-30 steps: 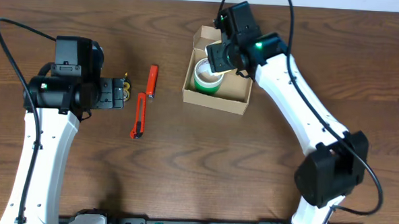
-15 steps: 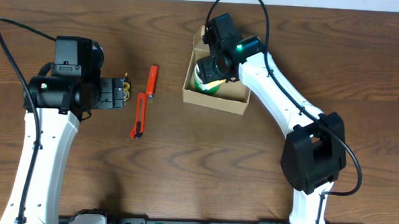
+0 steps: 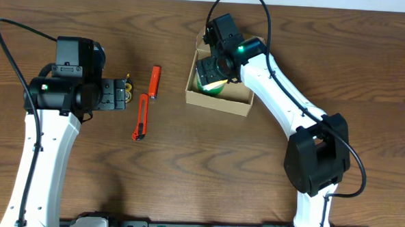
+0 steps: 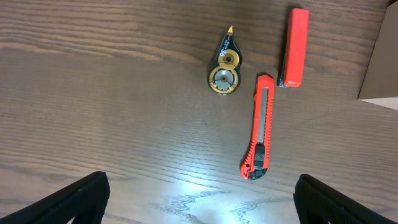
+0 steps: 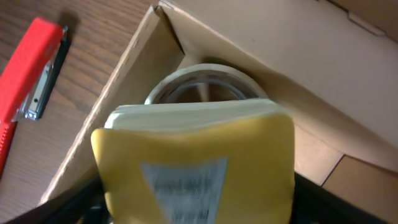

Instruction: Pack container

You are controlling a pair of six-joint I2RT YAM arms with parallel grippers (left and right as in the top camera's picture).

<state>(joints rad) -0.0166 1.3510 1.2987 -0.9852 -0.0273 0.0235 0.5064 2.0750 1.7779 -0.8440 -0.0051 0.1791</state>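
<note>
I should next move my left gripper to the middle of the red stapler point(image 3: 154, 81) point(image 4: 296, 46) beside the orange box cutter, and I should close it there.
The container point(image 3: 220, 105) is a tan cardboard box with its flap lid open at the back, at centre top of the table. A green tape roll point(image 3: 206, 87) stands in its left end. In the right wrist view the roll point(image 5: 205, 84) sits in the corner of the container point(image 5: 298, 62). My right gripper point(image 3: 215, 70) is over the box's left end, shut on a yellow pad point(image 5: 199, 155) with a grey label, held just above the roll. My left gripper point(image 3: 124, 95) is open and empty above bare table point(image 4: 199, 199).
An orange box cutter point(image 3: 141, 118) point(image 4: 260, 127), a red stapler point(image 3: 154, 82) point(image 4: 293, 55) point(image 5: 34, 68) and a small black and gold correction tape dispenser point(image 4: 225, 71) lie left of the box, just past my left gripper.
My right gripper has moved left and lower with the yellow pad, from the box's middle to over the tape roll. The left arm has not moved.
</note>
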